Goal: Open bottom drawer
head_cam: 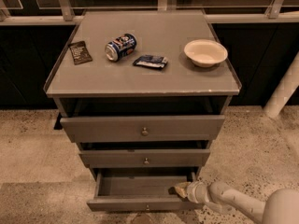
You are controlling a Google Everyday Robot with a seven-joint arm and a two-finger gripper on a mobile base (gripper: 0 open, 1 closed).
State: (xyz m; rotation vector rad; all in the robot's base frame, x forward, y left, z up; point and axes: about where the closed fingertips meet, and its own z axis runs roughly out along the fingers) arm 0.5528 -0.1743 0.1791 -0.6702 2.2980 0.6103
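Note:
My gripper needs to let go of the bottom drawer with the drawer's front further out over the speckled floor before the cabinet (143, 213).
The grey cabinet (140, 80) has three drawers. The bottom drawer (135, 203) is pulled out toward me and its empty inside (140, 185) shows. Its small round knob (147, 207) sits low on the front. My gripper (180, 189) is at the top edge of the drawer front, near its right corner, on the end of the white arm (233, 202) that reaches in from the lower right. The middle drawer (145, 158) and the top drawer (142, 128) each stand slightly out.
On the cabinet top lie a brown packet (80, 52), a tipped soda can (120, 46), a blue packet (150, 61) and a white bowl (205, 52). A white post (282, 90) leans at the right. A speckled floor (37, 148) surrounds the cabinet.

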